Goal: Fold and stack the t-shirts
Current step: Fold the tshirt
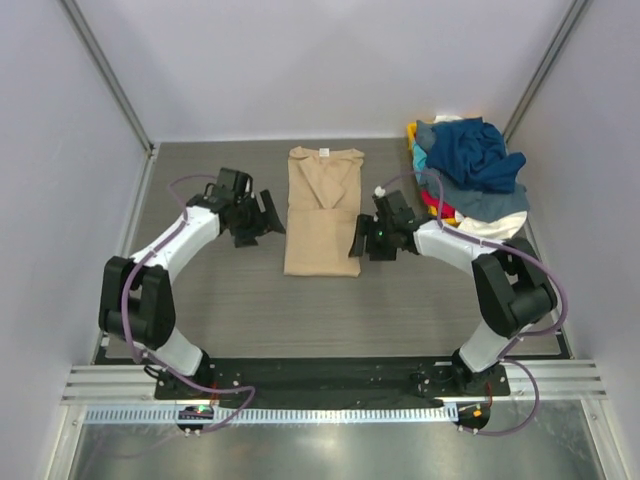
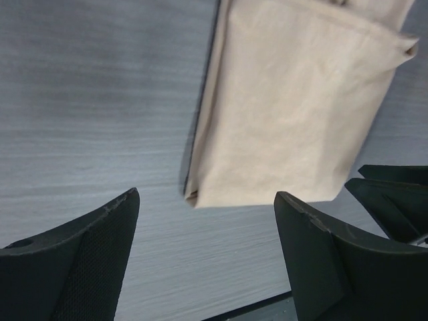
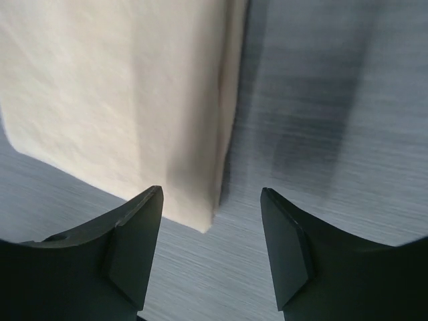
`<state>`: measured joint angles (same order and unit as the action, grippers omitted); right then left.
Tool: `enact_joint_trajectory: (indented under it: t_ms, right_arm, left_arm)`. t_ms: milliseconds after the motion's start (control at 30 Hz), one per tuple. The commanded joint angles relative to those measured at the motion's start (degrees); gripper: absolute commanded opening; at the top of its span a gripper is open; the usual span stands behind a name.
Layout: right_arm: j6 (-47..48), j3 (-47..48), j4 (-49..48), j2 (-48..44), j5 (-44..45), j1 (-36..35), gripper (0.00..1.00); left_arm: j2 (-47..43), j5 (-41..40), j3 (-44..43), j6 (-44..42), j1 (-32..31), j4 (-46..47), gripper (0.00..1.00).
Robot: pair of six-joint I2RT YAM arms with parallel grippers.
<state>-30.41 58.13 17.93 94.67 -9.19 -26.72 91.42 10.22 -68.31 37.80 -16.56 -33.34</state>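
Observation:
The robot's left gripper needs to close on the tan t-shirt's near corner (image 1: 287, 273) (image 2: 194, 198), the one across the bottom edge from the corner beside the right gripper.
A tan t-shirt (image 1: 322, 210) lies on the grey table, folded lengthwise into a narrow strip with the collar at the far end. Its near left corner shows in the left wrist view (image 2: 294, 114), its near right corner in the right wrist view (image 3: 120, 100). My left gripper (image 1: 268, 215) is open and empty just left of the strip. My right gripper (image 1: 357, 240) is open and empty just right of the strip, near its lower edge. A pile of unfolded t-shirts (image 1: 470, 175), navy blue on top with white, red, teal and yellow bits, lies at the far right.
The grey wood-grain table (image 1: 230, 300) is ringed by white walls with metal corner posts (image 1: 105, 75). The right gripper's black fingers (image 2: 394, 200) show at the right edge of the left wrist view.

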Motion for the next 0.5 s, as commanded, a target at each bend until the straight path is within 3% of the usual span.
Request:
enact_joint_trajectory:
  t_ms: [0, 233, 367, 467]
  right_arm:
    - [-3.8, -3.8, -9.6, 0.5, -6.0, -0.1, 0.66]
    - [-5.4, -7.8, -14.2, 2.9, -7.3, -0.1, 0.56]
    - [-5.6, -10.0, -14.2, 2.7, -7.2, -0.1, 0.36]
    - [-6.0, -11.9, -14.5, 1.4, -7.2, -0.1, 0.31]
  left_arm:
    - [-4.4, 2.8, 6.3, 1.5, -0.3, 10.0, 0.82]
    - [-6.6, 3.6, 13.2, 3.0, -1.0, 14.8, 0.79]
    - [-7.0, 4.2, 17.1, 4.4, -1.7, 17.9, 0.76]
    - [-6.6, 4.2, 19.8, 5.1, -2.4, 19.9, 0.73]
